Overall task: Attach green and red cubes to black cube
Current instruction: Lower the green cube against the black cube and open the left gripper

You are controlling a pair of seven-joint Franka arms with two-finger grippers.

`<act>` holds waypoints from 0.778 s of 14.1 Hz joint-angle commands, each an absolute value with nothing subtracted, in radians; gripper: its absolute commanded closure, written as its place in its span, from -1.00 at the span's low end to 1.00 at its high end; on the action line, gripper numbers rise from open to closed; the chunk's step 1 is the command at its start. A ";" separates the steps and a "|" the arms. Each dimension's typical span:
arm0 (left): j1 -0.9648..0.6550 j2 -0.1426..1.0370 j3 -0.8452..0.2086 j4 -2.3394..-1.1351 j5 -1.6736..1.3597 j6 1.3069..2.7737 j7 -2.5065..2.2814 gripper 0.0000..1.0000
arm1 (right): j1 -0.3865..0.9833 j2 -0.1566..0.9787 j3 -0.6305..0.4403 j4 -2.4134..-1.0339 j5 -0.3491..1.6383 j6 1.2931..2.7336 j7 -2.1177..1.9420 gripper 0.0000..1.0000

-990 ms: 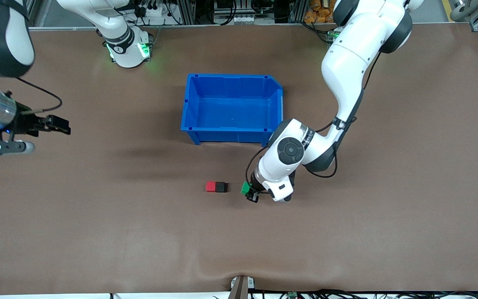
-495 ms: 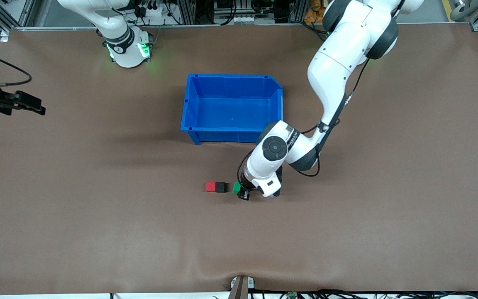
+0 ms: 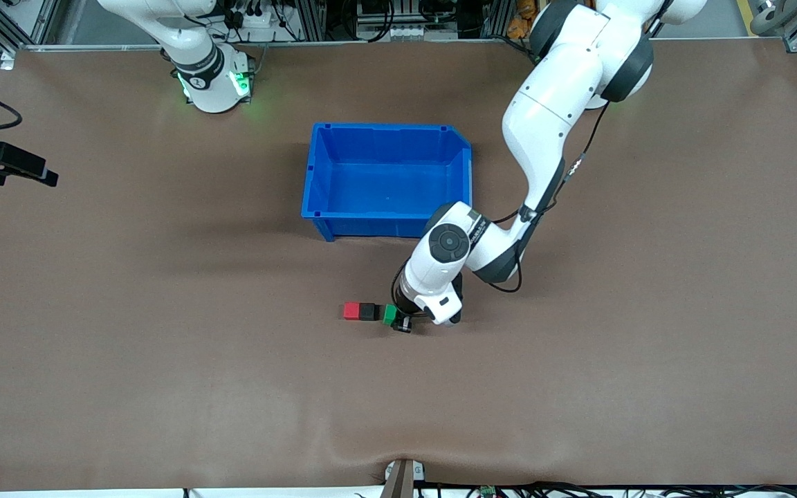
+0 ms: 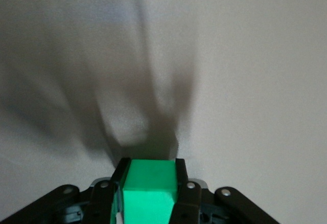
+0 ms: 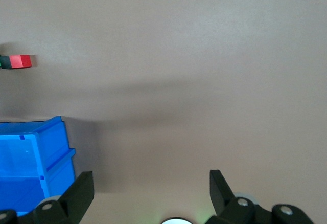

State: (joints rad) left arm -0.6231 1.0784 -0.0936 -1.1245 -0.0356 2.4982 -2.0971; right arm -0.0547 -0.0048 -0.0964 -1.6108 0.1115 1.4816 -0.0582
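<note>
The green cube will be put down by my left gripper against the black cube's free side (image 3: 392,299), a little nearer the blue bin.
The red cube (image 3: 351,311) and the black cube (image 3: 369,312) sit joined side by side on the brown table, nearer the front camera than the blue bin. My left gripper (image 3: 398,321) is low at the table, shut on the green cube (image 3: 389,315). It holds that cube close against the black cube's free face, on the left arm's side. In the left wrist view the green cube (image 4: 148,188) fills the gap between my left gripper's (image 4: 150,168) two black fingers. My right gripper (image 5: 150,179) stands open with nothing in it, up over the right arm's end of the table (image 3: 42,173).
An empty blue bin (image 3: 388,180) stands mid-table, farther from the front camera than the cubes; its corner (image 5: 30,157) shows in the right wrist view, with the red cube (image 5: 22,61) farther off. The left arm's forearm (image 3: 488,242) hangs over the bin's corner.
My left gripper has carried the green cube across the table toward the black cube, closing the gap. The right arm has drawn back toward its end of the table.
</note>
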 commanded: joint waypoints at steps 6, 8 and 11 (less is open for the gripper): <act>-0.667 1.118 -0.066 -1.078 -0.044 2.523 -2.241 1.00 | -0.069 -0.038 -0.011 -1.614 0.063 1.443 0.007 -1.00; -0.680 1.124 -0.064 -1.078 -0.043 2.530 -2.253 1.00 | -0.069 -0.038 0.024 -1.600 0.066 1.445 0.115 -1.00; -0.687 1.121 -0.061 -1.080 -0.043 2.522 -2.261 1.00 | -0.078 -0.017 0.022 -1.481 0.084 1.376 0.098 -1.00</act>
